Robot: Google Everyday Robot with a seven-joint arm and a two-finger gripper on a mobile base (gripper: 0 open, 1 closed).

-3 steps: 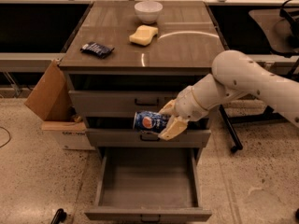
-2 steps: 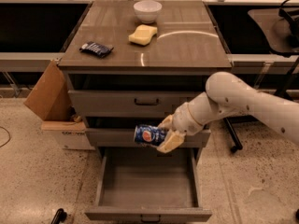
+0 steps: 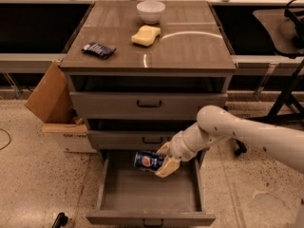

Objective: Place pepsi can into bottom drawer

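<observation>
The robot's gripper should release the pepsi can on the middle of the open bottom drawer's bare inside [image 3: 153, 184].
The pepsi can [image 3: 147, 161], blue with a round red-white-blue logo, lies on its side in my gripper [image 3: 165, 158], which is shut on its right end. The white arm reaches in from the right. The can hangs over the back part of the open bottom drawer [image 3: 149, 195], a wide grey box pulled out toward the camera with a small dark handle on its front. The drawer floor under the can is bare. The two shallower drawers above it are shut.
On the cabinet top sit a white bowl [image 3: 150, 11], a yellow sponge [image 3: 146, 35] and a flat dark-blue snack packet [image 3: 98, 50]. An open cardboard box [image 3: 54, 108] stands left of the cabinet. A chair base [image 3: 285, 99] is at the right.
The arm has lowered the can from in front of the middle drawer down into the opening of the bottom drawer, and slightly to the left.
</observation>
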